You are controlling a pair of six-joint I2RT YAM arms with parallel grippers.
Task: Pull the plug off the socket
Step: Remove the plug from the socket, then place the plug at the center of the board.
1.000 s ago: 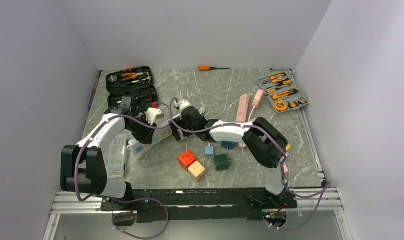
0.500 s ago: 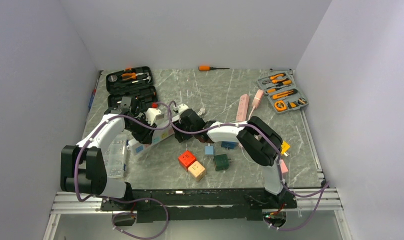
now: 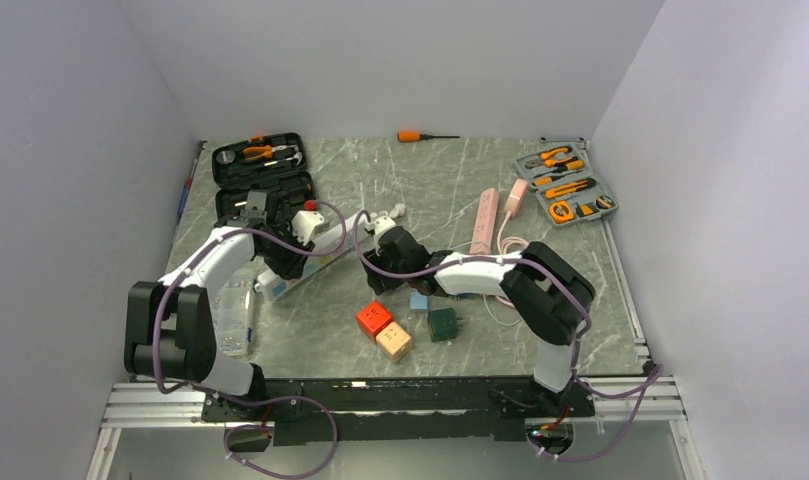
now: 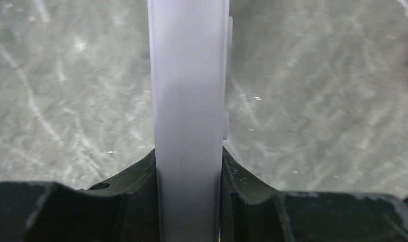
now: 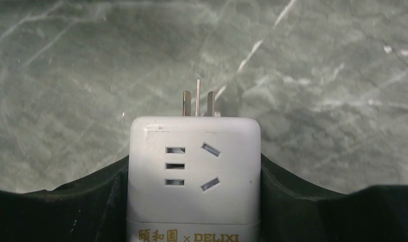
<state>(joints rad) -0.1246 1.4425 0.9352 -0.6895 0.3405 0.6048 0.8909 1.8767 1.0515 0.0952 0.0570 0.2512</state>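
Observation:
The robot's right gripper will put the white cube plug adapter down on the marble [image 3: 416, 255] just beyond the blue cube plug. The adapter is now near the power strip.
A white power strip [image 3: 315, 250] lies slantwise at the table's left middle. My left gripper [image 3: 282, 256] is shut on it; in the left wrist view the strip [image 4: 189, 91] stands edge-on between the black fingers [image 4: 126, 206]. My right gripper [image 3: 390, 243] is shut on a white cube plug adapter [image 3: 385, 224], just right of the strip's far end and apart from it. In the right wrist view the plug [image 5: 194, 166] sits between the fingers [image 5: 302, 201], its metal prongs [image 5: 196, 102] bare over the marble.
Red [image 3: 373, 318], tan [image 3: 393, 342], dark green [image 3: 442, 323] and blue [image 3: 418, 299] cube plugs lie near the front middle. A pink power strip [image 3: 485, 220], black tool case [image 3: 263, 165], grey tool case [image 3: 565, 183], orange screwdriver [image 3: 412, 135] and clear box [image 3: 235, 310] stand around.
My right gripper has drawn back to the right with the white plug, which has come out of the strip. The strip's far end has swung slightly away, still held by the left gripper.

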